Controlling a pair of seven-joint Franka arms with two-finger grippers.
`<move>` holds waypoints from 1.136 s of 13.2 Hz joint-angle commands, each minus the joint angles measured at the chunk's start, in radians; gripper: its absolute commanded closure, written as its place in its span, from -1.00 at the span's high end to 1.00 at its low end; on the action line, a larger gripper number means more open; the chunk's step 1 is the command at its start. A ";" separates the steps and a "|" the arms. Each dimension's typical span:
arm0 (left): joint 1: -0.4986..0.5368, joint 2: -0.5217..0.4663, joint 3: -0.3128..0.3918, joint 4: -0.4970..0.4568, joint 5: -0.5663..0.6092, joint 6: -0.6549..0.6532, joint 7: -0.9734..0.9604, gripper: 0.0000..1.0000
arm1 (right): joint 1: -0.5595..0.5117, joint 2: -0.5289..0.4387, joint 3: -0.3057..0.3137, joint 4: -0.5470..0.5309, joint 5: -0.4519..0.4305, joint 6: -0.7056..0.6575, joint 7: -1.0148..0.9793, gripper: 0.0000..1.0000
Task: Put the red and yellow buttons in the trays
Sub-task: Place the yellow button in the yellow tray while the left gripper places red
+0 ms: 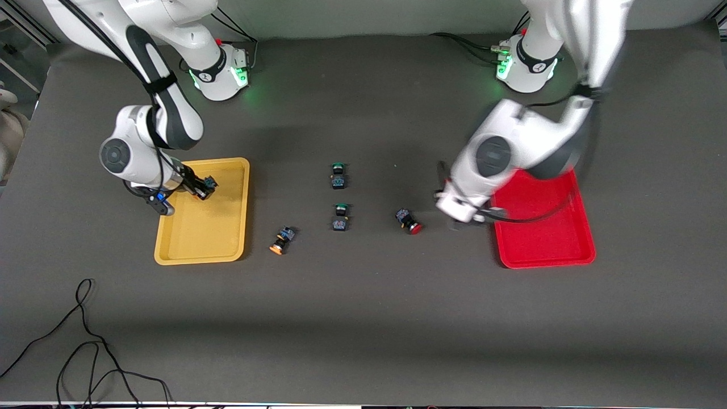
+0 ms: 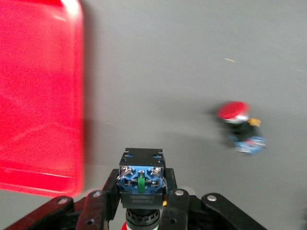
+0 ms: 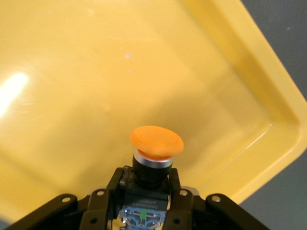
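Observation:
My left gripper is to release the red-capped button inside the red tray [image 1: 519,212] [image 2: 21,133], near the side that faces the yellow tray.
My right gripper [image 1: 203,187] is shut on an orange-yellow-capped button [image 3: 156,143] and holds it over the yellow tray [image 1: 227,170], which fills the right wrist view [image 3: 96,72]. My left gripper [image 1: 461,222] is shut on a dark-bodied button [image 2: 142,176] with a sliver of red cap showing. It holds the button over the table, just beside the red tray [image 1: 545,238], whose rim shows in the left wrist view [image 2: 76,96]. A red-capped button [image 1: 410,221] lies on the table between the trays, also in the left wrist view [image 2: 237,125]. An orange-yellow-capped button [image 1: 281,241] lies near the yellow tray.
Two green-capped switches [image 1: 338,175] [image 1: 340,217] lie in the middle of the table, one nearer to the front camera than the other. A loose black cable [image 1: 85,341] lies near the table's front edge at the right arm's end.

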 commanded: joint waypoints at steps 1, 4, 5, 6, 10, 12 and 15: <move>0.157 -0.055 -0.010 -0.048 -0.024 -0.072 0.214 -0.96 | 0.005 0.017 -0.003 0.007 0.029 0.010 -0.033 -0.60; 0.273 -0.031 -0.009 -0.135 0.025 0.044 0.375 -0.95 | 0.004 0.020 -0.004 0.009 0.029 0.016 -0.033 0.99; 0.293 -0.025 -0.009 -0.188 0.049 0.139 0.384 -0.95 | 0.005 0.011 -0.004 0.010 0.029 0.016 -0.031 1.00; 0.307 -0.013 -0.007 -0.240 0.068 0.234 0.389 -0.95 | 0.008 -0.010 -0.003 0.017 0.029 0.005 -0.021 1.00; 0.311 0.063 -0.007 -0.259 0.102 0.344 0.388 -0.48 | 0.017 -0.053 0.034 0.185 0.029 -0.123 0.007 1.00; 0.313 0.081 -0.007 -0.251 0.143 0.335 0.386 0.99 | 0.017 -0.011 0.111 0.358 0.029 -0.224 0.065 1.00; 0.314 0.040 -0.009 -0.195 0.142 0.217 0.379 0.99 | 0.019 0.133 0.191 0.599 0.027 -0.298 0.122 1.00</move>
